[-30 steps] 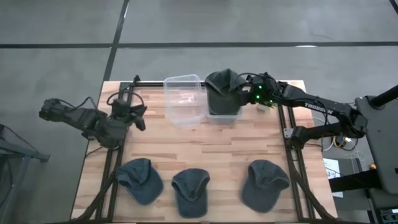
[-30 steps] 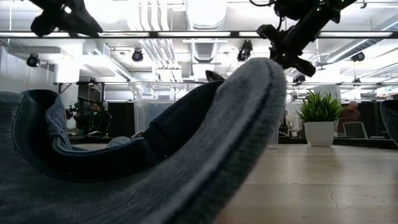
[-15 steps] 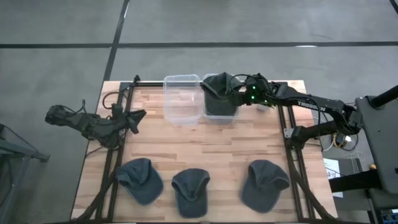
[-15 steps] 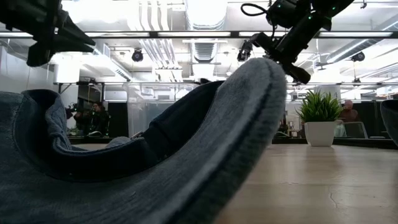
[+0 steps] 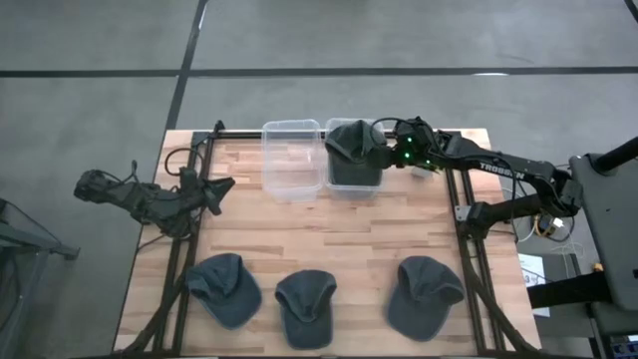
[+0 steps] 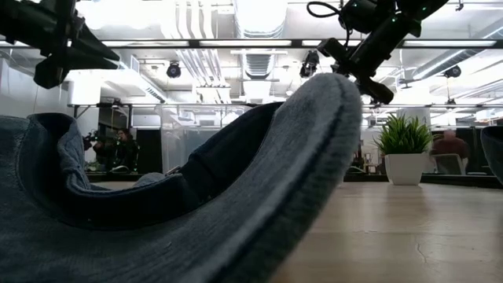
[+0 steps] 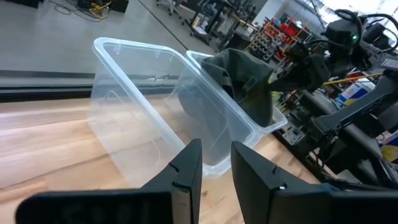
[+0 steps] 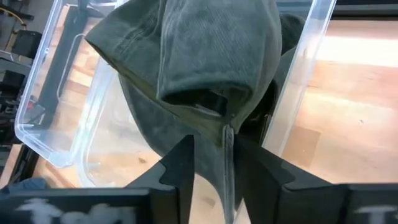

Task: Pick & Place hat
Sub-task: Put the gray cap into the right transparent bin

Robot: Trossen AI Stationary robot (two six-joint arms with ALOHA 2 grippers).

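Observation:
The dark green hat is leaning over the rim of its container next to the empty container, so next my right gripper grabs the hat's top (image 5: 349, 138) and settles it inside.
A dark green hat (image 5: 351, 150) lies bunched in the right one of two clear containers (image 5: 356, 182) at the table's far edge and stands up above the rim (image 7: 245, 81). My right gripper (image 5: 383, 155) hovers at the hat's right side, open; a thin edge of the hat (image 8: 227, 146) stands between its fingers. My left gripper (image 5: 223, 186) waits near the table's left edge, slightly open (image 7: 216, 177) and holding nothing. Three more hats (image 5: 225, 287) (image 5: 305, 307) (image 5: 427, 296) lie in a row along the near edge. My right gripper has the hat's thin rear edge (image 8: 227, 146) in the gap between its fingers, slanting down from the table's right. The edge runs close beside one finger (image 8: 252, 165) and apart from the other; whether it touches, I cannot tell. The hat's bulk rests in the container.
The left clear container (image 5: 292, 160) stands against the right one with nothing in it. Black frame rails (image 5: 464, 214) run along both table sides. In the low view the middle near hat (image 6: 196, 196) fills the foreground. Bare wood lies mid-table.
My left arm has sunk and folded lower at the table's left edge. My right gripper has kept about its place while the hat, first raised above the right container, has settled lower into it.

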